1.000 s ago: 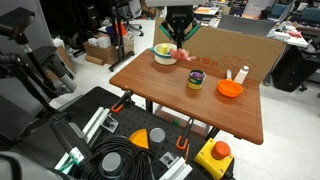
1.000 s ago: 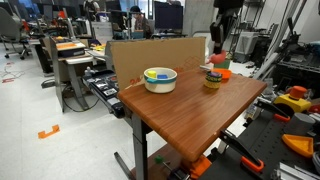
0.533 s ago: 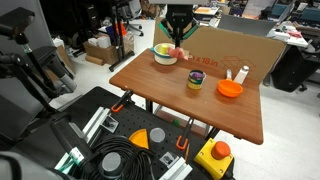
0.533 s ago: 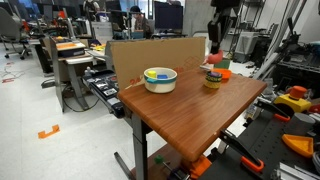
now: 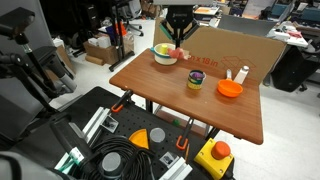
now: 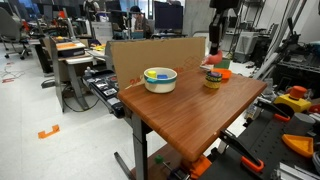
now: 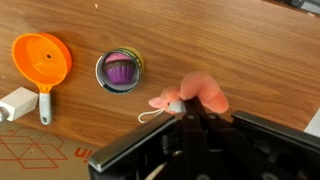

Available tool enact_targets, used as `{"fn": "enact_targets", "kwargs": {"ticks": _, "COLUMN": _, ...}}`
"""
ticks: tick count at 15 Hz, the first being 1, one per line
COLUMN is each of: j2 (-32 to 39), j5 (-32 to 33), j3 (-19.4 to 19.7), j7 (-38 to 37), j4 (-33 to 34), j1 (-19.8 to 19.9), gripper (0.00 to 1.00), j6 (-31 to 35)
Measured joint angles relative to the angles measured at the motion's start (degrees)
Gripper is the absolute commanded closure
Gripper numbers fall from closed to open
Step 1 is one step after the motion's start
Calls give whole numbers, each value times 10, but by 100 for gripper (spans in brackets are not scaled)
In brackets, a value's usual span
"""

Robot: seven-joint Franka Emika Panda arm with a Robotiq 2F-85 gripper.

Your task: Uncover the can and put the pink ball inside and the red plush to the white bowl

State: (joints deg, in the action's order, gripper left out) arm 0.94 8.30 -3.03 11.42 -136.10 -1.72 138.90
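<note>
The red plush will be released inside the white bowl (image 5: 169,50), near the cardboard sheet along the table's back. The plush still hangs above the wooden table.
My gripper (image 7: 190,106) is shut on the red plush (image 7: 196,92), which sticks out past the fingertips with a white tag and string. It hangs above the wooden table, clear of the surface. The can (image 7: 122,70) stands uncovered to the left with the purple, pink-topped cupcake (image 7: 121,71) inside it. In an exterior view the gripper (image 5: 178,38) hovers with the plush (image 5: 180,50) beside the white bowl (image 5: 164,55), and the can (image 5: 196,80) stands mid-table. The white bowl (image 6: 160,78) and can (image 6: 212,80) also show from the side.
An orange bowl (image 7: 42,58) and a slim white bottle (image 7: 15,103) stand past the can. A cardboard sheet (image 5: 235,45) lies along the table's back. The table (image 5: 160,95) stands among tool cases, cables and desks.
The gripper, still shut on the red plush, has drifted a little toward the white bowl's side. Nothing on the table has moved.
</note>
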Motion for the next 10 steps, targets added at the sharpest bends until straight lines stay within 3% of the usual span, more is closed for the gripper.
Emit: {"fn": "enact_targets", "kwargs": {"ticks": 10, "j2": 0, "j5": 4, "j3": 0, "j7": 22, "j4": -1, "j1": 0, "gripper": 100, "j6": 20}}
